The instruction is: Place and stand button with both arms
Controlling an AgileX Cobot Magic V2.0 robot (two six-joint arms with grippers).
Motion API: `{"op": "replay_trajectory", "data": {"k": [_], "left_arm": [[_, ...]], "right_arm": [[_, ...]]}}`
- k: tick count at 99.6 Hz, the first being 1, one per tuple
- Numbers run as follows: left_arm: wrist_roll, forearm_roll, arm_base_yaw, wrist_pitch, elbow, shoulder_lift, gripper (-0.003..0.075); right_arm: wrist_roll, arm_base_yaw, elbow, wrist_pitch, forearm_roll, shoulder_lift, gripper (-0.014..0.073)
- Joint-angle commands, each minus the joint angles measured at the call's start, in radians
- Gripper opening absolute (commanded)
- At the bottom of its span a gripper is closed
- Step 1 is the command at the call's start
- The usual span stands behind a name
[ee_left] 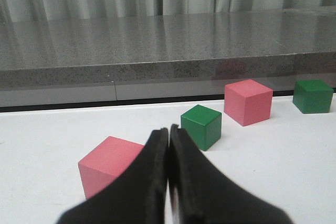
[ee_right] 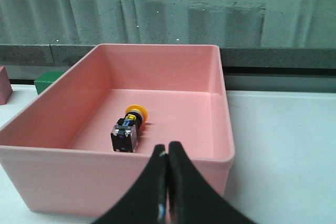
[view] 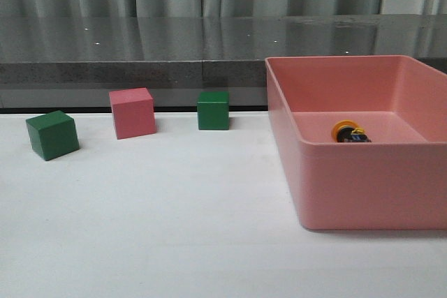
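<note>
I need to close my right gripper on the base block of the button (view: 355, 135) (ee_right: 125, 136), opposite its yellow cap, inside the pink bin.
The button (view: 350, 132), with a yellow cap and a black body, lies on its side inside the pink bin (view: 349, 186) at the right of the table. The right wrist view shows it (ee_right: 128, 128) on the bin floor, base block nearest the camera, cap pointing away. My right gripper (ee_right: 167, 153) is shut and empty, outside the bin's near wall (ee_right: 105, 177). My left gripper (ee_left: 169, 132) is shut and empty, low over the table before a pink cube (ee_left: 107, 162). Neither arm shows in the front view.
In the front view a green cube (view: 52, 135), a pink cube (view: 132, 112) and another green cube (view: 213, 109) stand in a row at the table's left and middle. A grey stone ledge (view: 140, 54) runs along the back. The left wrist view shows those cubes too.
</note>
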Motion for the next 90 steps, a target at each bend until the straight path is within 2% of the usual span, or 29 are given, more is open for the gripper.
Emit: {"op": "replay_trajectory", "data": {"k": [1,59,74,80,90], "left_arm": [[-0.009,-0.010,0.002,-0.082,0.044,-0.032,-0.0020],[-0.009,-0.010,0.002,-0.082,0.044,-0.032,-0.0020],[-0.009,-0.010,0.002,-0.082,0.044,-0.032,-0.0020],[-0.009,-0.010,0.002,-0.082,0.044,-0.032,-0.0020],[-0.009,-0.010,0.002,-0.082,0.044,-0.032,-0.0020]], "right_arm": [[-0.006,-0.005,-0.012,-0.088,0.000,-0.018,-0.0069],[-0.006,-0.005,-0.012,-0.090,0.000,-0.018,-0.0069],[0.012,-0.004,-0.021,-0.276,0.013,-0.016,-0.0069],[0.040,-0.003,-0.065,-0.248,0.036,-0.008,-0.0069],[0.049,-0.002,-0.182,-0.114,0.040,0.047,-0.0069]]}}
